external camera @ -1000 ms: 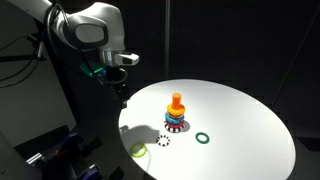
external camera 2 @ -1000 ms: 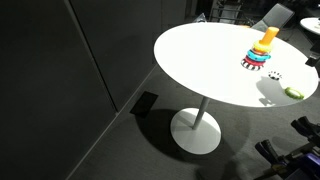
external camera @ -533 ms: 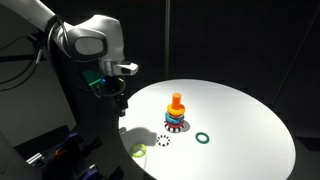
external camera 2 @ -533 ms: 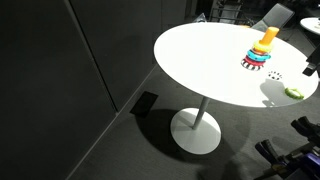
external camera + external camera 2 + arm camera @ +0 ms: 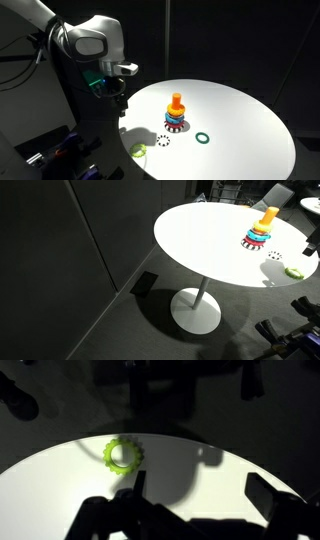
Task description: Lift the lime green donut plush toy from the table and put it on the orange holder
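Note:
Next, I bring my gripper down to the lime green donut plush toy's outer edge (image 5: 143,146) (image 5: 138,465) and close it there, with my fingers on opposite sides.
The lime green donut plush toy (image 5: 139,151) lies flat near the table's front edge; it also shows in the wrist view (image 5: 122,455) and in an exterior view (image 5: 293,272). The orange holder (image 5: 177,100) stands upright mid-table with red, blue and yellow rings round its base, and it shows in both exterior views (image 5: 269,215). My gripper (image 5: 120,99) hangs above the table's edge, well above the toy and apart from it. In the wrist view the jaws (image 5: 205,495) are open and empty, with the toy up and to their left.
A black-and-white speckled ring (image 5: 163,140) lies between the toy and the holder. A dark green ring (image 5: 203,138) lies beside the holder. The round white table (image 5: 200,240) stands on a single pedestal. Dark equipment sits below the table's edge near the toy.
The arm lowered and shifted slightly between one second ago and half a second ago. Since then nothing has visibly moved. The rings stay in place.

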Robot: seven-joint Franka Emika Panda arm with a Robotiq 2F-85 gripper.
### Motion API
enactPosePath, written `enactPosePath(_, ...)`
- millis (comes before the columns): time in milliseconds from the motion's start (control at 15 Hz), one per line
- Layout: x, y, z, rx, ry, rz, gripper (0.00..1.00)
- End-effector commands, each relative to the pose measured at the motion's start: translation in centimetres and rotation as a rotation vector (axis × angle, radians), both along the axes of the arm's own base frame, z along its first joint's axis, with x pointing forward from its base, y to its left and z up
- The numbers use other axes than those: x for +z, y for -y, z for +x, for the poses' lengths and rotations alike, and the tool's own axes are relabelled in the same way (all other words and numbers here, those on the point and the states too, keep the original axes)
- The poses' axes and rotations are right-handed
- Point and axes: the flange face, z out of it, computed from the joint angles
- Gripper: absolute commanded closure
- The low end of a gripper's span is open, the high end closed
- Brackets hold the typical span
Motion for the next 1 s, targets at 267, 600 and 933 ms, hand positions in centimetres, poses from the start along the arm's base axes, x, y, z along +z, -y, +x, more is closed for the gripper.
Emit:
enactPosePath(267, -1.1, 2.6, 1.2, -0.071, 0.045, -0.011, 0.0)
enactPosePath(600, -3.9, 4.5, 1.4, -0.127, 0.06, -0.015, 0.0)
enactPosePath(933, -7.0, 6.3, 1.2, -0.169, 0.04, -0.042, 0.0)
